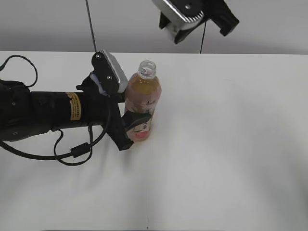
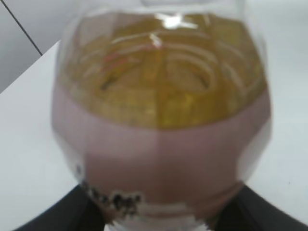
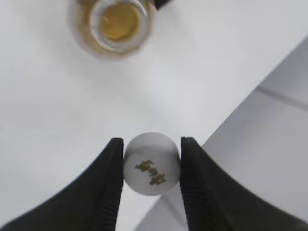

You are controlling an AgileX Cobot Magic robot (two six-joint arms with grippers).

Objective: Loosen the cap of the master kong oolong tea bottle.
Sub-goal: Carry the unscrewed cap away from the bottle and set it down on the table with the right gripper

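My right gripper has the cap, held high above the table now. It will let go of the cap on the bare white table across the bottle from my left gripper (image 1: 229, 135).
The master kong oolong tea bottle (image 1: 142, 101) is held tilted by my left gripper, its mouth open with no cap on it. My left gripper (image 1: 136, 126) is shut on the bottle's lower body; the left wrist view shows the pink label and amber tea (image 2: 161, 134) filling the frame between the jaws. My right gripper (image 3: 151, 159) is shut on the cap (image 3: 151, 163), a small white round cap with a gold mark, held high above the table. The bottle's open mouth (image 3: 115, 21) shows far below it. In the exterior view only the right wrist (image 1: 192, 14) shows at the top.
The white table (image 1: 231, 144) stretches to the right and front of the bottle. Its far edge meets a grey wall (image 1: 269, 29). A black cable (image 1: 72, 151) loops beside the left arm.
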